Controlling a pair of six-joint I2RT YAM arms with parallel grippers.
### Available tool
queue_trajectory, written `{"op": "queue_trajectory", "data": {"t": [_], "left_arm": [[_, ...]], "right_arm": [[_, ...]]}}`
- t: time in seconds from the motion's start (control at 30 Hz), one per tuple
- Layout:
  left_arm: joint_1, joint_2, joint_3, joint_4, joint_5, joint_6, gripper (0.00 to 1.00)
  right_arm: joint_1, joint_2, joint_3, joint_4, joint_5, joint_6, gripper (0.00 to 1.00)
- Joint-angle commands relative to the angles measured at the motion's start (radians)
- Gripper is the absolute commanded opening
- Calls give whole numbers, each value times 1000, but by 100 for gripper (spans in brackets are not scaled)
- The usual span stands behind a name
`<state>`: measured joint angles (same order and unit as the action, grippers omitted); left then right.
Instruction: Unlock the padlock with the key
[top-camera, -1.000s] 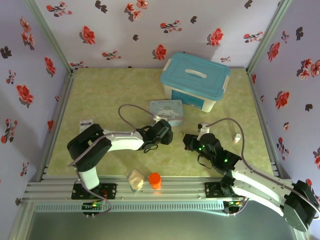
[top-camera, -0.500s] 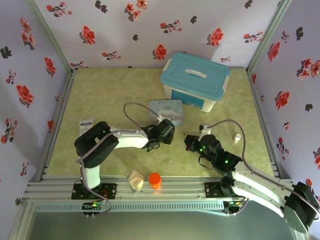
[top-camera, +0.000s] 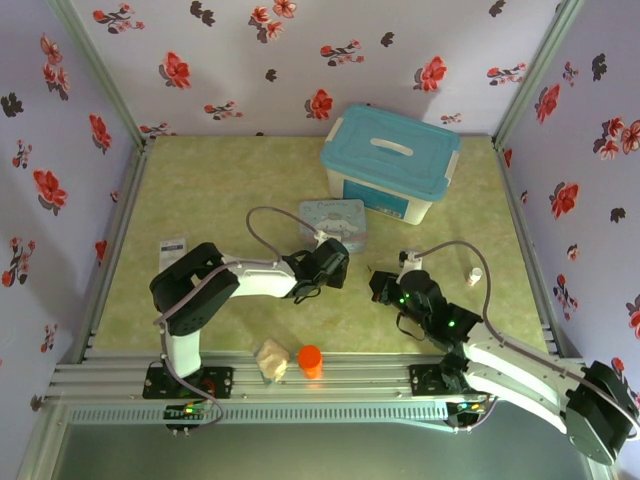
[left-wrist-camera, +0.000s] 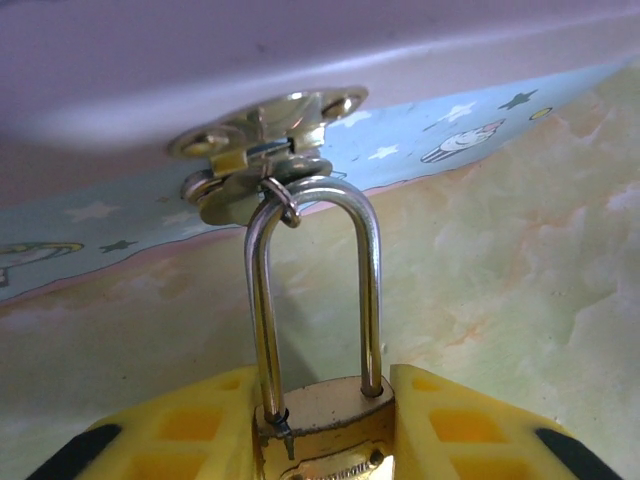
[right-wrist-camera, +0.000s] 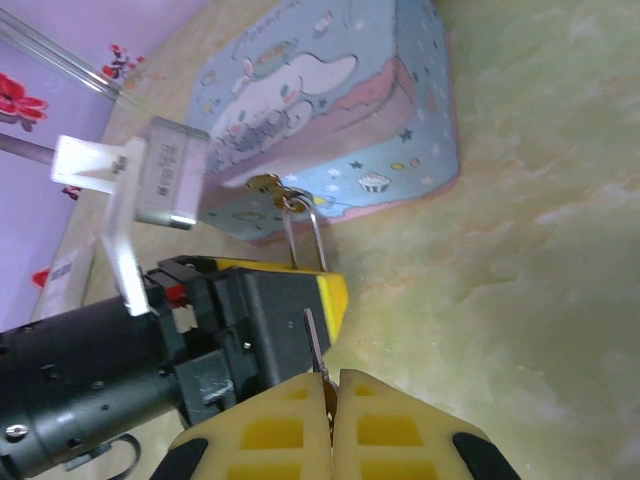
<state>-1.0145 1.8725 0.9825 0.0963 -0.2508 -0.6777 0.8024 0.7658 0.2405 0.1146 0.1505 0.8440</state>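
Left fingers cover the padlock's body, so they should open and take the shackle (left-wrist-camera: 368, 285) before my right gripper brings the key.
The brass padlock (left-wrist-camera: 325, 428) hangs by its grey shackle (left-wrist-camera: 312, 290) from the gold hasp (left-wrist-camera: 262, 152) of the pale blue cartoon tin (top-camera: 335, 222). My left gripper (left-wrist-camera: 325, 402) is shut on the padlock's body, its yellow fingers (left-wrist-camera: 470, 420) on either side. In the right wrist view the shackle (right-wrist-camera: 303, 236) runs from the tin (right-wrist-camera: 330, 110) into the left gripper (right-wrist-camera: 290, 300). My right gripper (right-wrist-camera: 333, 385) is shut on the thin grey key (right-wrist-camera: 314, 345), whose blade points at the left gripper's side, just short of it. From above, the two grippers (top-camera: 328, 266) (top-camera: 382, 286) face each other in front of the tin.
A white box with a blue lid (top-camera: 390, 160) stands behind the tin. An orange cylinder (top-camera: 310, 360) and a beige lump (top-camera: 271, 360) sit near the front edge. A small white bottle (top-camera: 475, 274) lies at the right and a label card (top-camera: 174, 244) at the left.
The left arm has shifted a little to the right, toward the tin, and then held still. The right gripper has hardly moved.
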Motion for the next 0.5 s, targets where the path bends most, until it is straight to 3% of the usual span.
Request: {"op": "queue_trajectory", "data": {"t": [0.0,0.3,0.47], "left_arm": [[-2,-17,-19,10,20,-17,22],[-2,-70,-41,26,43,-71,15],[-4,-82,-10,-14,53,-100,10]], "right_arm": [[-9,30,-15,60,-1,28,0],[-9,96,-17,123,-45,39,0],[-35,237,-40,252,-154,39,0]]}}
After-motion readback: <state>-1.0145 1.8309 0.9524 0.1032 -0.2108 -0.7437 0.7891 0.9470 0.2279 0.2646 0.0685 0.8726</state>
